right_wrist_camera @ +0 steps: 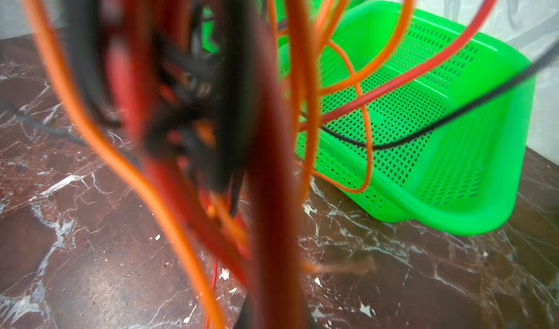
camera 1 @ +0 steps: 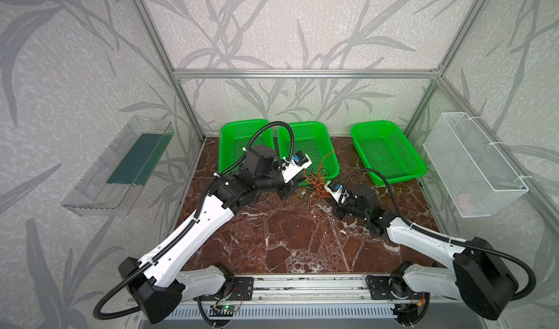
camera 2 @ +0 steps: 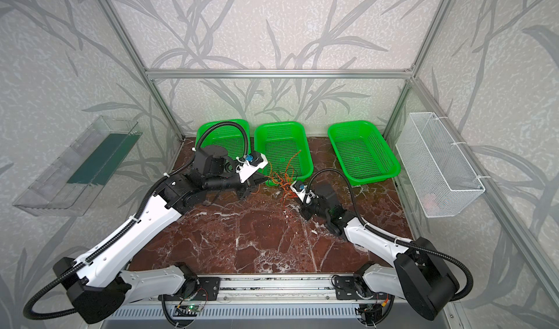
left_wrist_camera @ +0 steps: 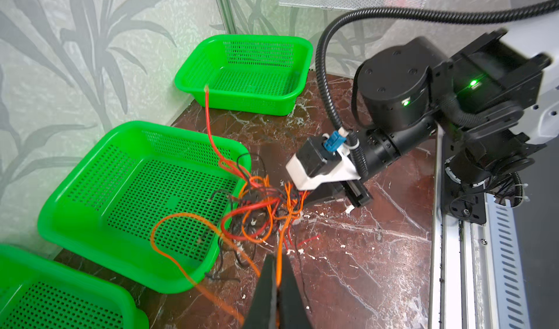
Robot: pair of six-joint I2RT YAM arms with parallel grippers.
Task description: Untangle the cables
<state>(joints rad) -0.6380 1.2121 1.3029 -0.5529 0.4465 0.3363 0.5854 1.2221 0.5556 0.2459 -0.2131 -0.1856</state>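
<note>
The piece of orange cable from the robot's left gripper runs into the fingers of its right gripper, so the right gripper should open and grab the tangle closer to the middle basket (left_wrist_camera: pixel 247 198).
The cables (camera 1: pixel 317 179) (camera 2: pixel 282 177) are a tangle of thin orange, red and black wires held up above the marble between the grippers, in front of the middle green basket (camera 1: pixel 320 127). In the left wrist view the cables (left_wrist_camera: pixel 260 203) spread between both grippers. My left gripper (left_wrist_camera: pixel 278 270) is shut on one orange strand leading out of the tangle; in both top views it (camera 1: pixel 302 181) (camera 2: pixel 263 177) sits left of the bundle. My right gripper (left_wrist_camera: pixel 305 203) (camera 1: pixel 324 190) comes to a point, shut in the tangle's right side. Blurred cables (right_wrist_camera: pixel 272 131) fill the right wrist view and hide the jaws.
Three green baskets line the back: left (camera 1: pixel 242 124), middle (left_wrist_camera: pixel 181 131) and right (camera 1: pixel 390 124) (left_wrist_camera: pixel 242 38). A white wire basket (camera 1: pixel 475 164) hangs on the right wall, a clear tray (camera 1: pixel 118 167) on the left. Brown marble table (camera 1: pixel 287 239) in front.
</note>
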